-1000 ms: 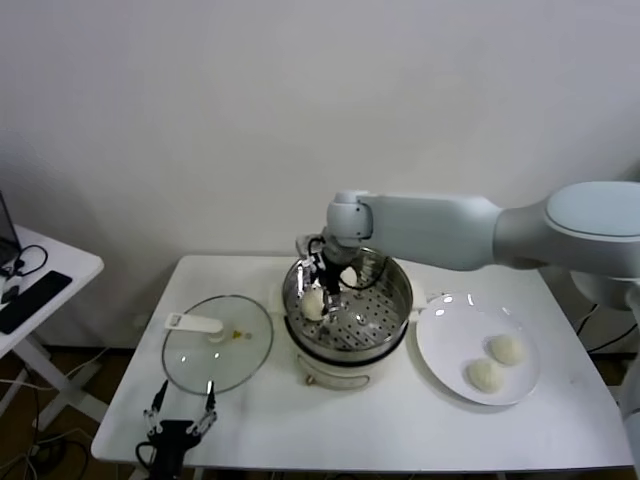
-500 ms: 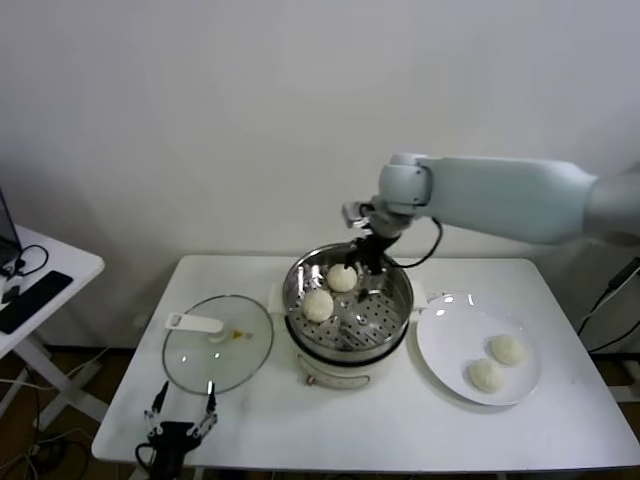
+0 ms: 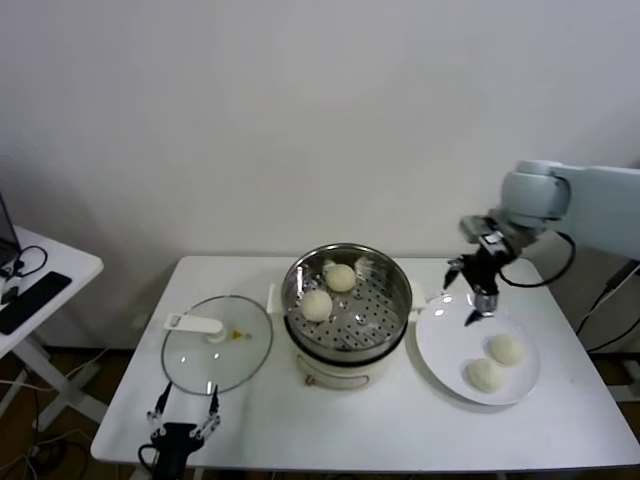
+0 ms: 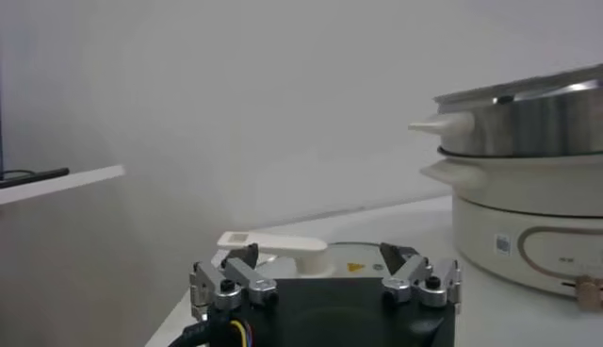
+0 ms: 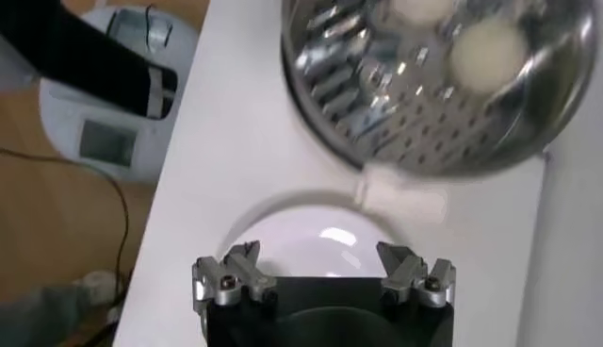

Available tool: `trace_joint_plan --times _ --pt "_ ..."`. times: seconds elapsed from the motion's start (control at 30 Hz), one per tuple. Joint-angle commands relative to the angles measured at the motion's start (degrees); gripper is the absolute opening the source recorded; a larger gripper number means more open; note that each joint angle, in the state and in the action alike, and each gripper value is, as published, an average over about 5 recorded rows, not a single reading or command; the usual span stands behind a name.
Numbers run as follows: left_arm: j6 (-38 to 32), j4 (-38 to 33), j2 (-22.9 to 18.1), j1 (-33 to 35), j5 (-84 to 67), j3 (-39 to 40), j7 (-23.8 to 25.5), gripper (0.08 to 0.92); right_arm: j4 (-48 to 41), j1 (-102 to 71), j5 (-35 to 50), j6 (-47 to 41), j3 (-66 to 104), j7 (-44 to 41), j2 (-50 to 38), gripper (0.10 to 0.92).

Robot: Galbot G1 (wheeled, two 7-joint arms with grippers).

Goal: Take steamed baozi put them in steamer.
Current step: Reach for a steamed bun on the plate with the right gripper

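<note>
My right gripper is to close next on the sides of the baozi [image 3: 485,375] on the white plate that is nearer the table's front edge.
The steel steamer [image 3: 385,318] on its cream pot base sits mid-table with two baozi [image 3: 340,277] [image 3: 317,304] on its perforated floor. Two more baozi [image 3: 506,348] [image 3: 485,374] lie on the white plate [image 3: 445,345] to its right. My right gripper [image 3: 466,298] hangs open and empty above the plate's edge nearest the steamer. In the right wrist view its jaws [image 5: 318,255] stand wide over the bare plate [image 5: 301,226], with the steamer [image 5: 377,123] and its baozi [image 5: 487,52] beyond. My left gripper [image 3: 182,415] is parked open at the table's front left.
A glass lid [image 3: 217,343] with a white handle [image 4: 273,247] lies left of the steamer [image 4: 528,123], just beyond the left gripper [image 4: 320,255]. A small side table [image 3: 40,275] stands further left. A white appliance [image 5: 113,104] stands on the floor beside the table.
My right gripper has left the steamer and swung right to above the plate, open and empty. A second baozi now rests in the steamer.
</note>
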Motion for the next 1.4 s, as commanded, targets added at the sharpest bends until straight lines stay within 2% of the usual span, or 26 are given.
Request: trace_joint_plan --times 0.03,0.33,0.7,1.2,1.4 --pt "0.0 -0.2 -0.3 0.1 0.2 -0.1 0.0 0.823 1.2 -13.9 -18.1 1.6 3.5 1.1 -14.2 0.823" --pt "0.3 -0.1 -0.6 0.1 0.5 -0.4 0.0 0.823 -3.7 -33.9 -23.1 -1.3 20.4 4.3 -15.3 0.823" --pt "0.1 0.7 -0.6 -0.1 1.1 -0.5 0.0 0.823 -8.4 -46.2 -23.8 -3.2 31.7 7.8 -13.0 0.823" --pt "0.1 0.7 -0.6 0.0 1.2 -0.7 -0.1 0.823 -9.7 -47.5 -23.2 -3.2 34.5 8.1 -10.6 0.823" --pt "0.1 0.8 -0.6 -0.1 1.2 -0.5 -0.1 0.823 -9.3 -45.5 -23.1 -3.1 32.7 7.2 -11.4 0.772"
